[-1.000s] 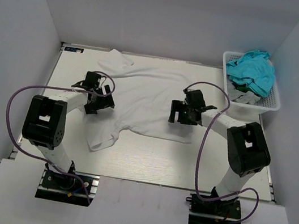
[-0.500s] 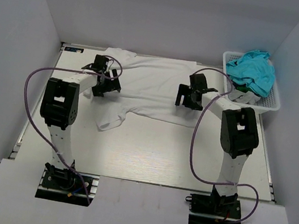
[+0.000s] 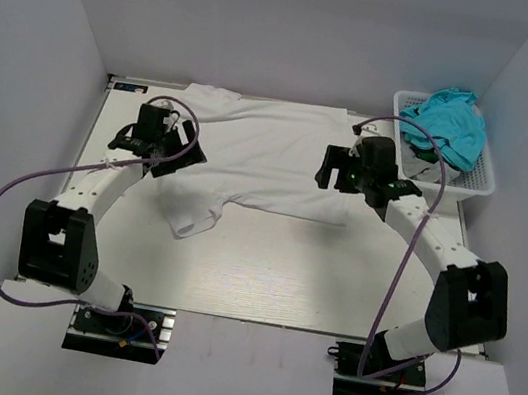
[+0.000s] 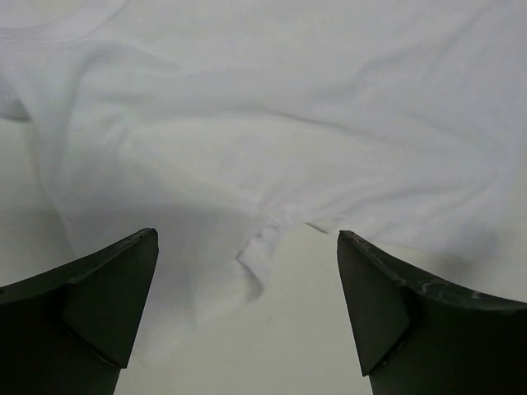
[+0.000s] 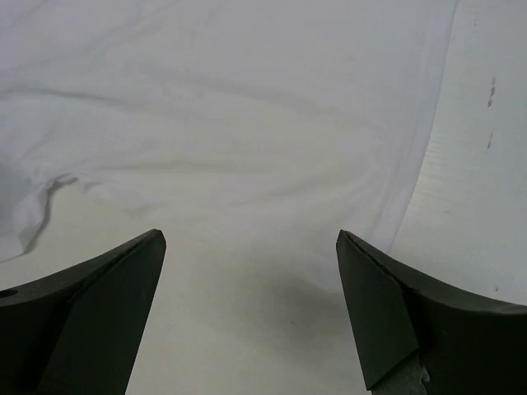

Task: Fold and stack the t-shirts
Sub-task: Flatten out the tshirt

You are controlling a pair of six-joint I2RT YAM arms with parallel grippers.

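Next, I will move my left gripper to the white t-shirt's outstretched sleeve [image 3: 177, 236] [image 4: 146, 359] and keep it open there, pushing the sleeve to the right with one finger.
A white t-shirt [image 3: 271, 153] lies spread out at the far part of the table, one sleeve [image 3: 190, 214] reaching toward the near left. My left gripper [image 3: 173, 145] hovers over the shirt's left side, open and empty. In the left wrist view [image 4: 247, 237] the shirt [image 4: 272, 123] and a crumpled sleeve fold [image 4: 255, 255] lie under the jaws. My right gripper [image 3: 341, 172] hovers over the shirt's right part, open and empty. In the right wrist view [image 5: 249, 234] the shirt [image 5: 230, 99] covers the upper left part, with its hem [image 5: 428, 140] toward the right and bare table at the right and below.
A white basket [image 3: 484, 184] stands at the back right corner with a turquoise cloth [image 3: 449, 122] and a grey one in it. Bare table [image 3: 262, 268] lies in front of the shirt. Walls close in on the left, back and right.
The shirt has shifted toward the far edge. Both grippers rose from just over it and stand open above it.
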